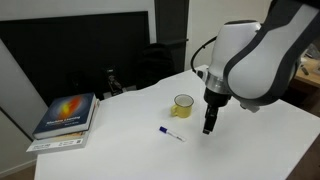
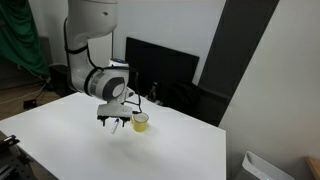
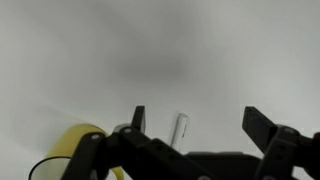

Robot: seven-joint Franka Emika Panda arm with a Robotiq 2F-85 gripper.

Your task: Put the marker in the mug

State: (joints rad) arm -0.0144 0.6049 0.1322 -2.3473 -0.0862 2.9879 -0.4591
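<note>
The robot's gripper will next move to the marker's white end [image 1: 179, 137] [image 3: 180, 127], opposite the marker's dark blue end, and close there.
The marker [image 1: 170, 133], white with a dark blue end, lies flat on the white table in front of the small yellow mug [image 1: 183, 104]. My gripper [image 1: 208, 127] hangs open well above the table, near the marker and the mug. In the wrist view the marker [image 3: 180, 128] lies between my open fingers [image 3: 196, 125], nearer the left one, and the mug [image 3: 72, 148] shows at the lower left. In an exterior view the mug [image 2: 140, 121] stands beside my gripper [image 2: 116, 125]; the marker is visible there.
A stack of books [image 1: 66, 117] lies at the table's left edge. Dark monitors [image 1: 90, 50] and a chair stand behind the table. A white bin [image 2: 268, 166] stands on the floor beyond the table.
</note>
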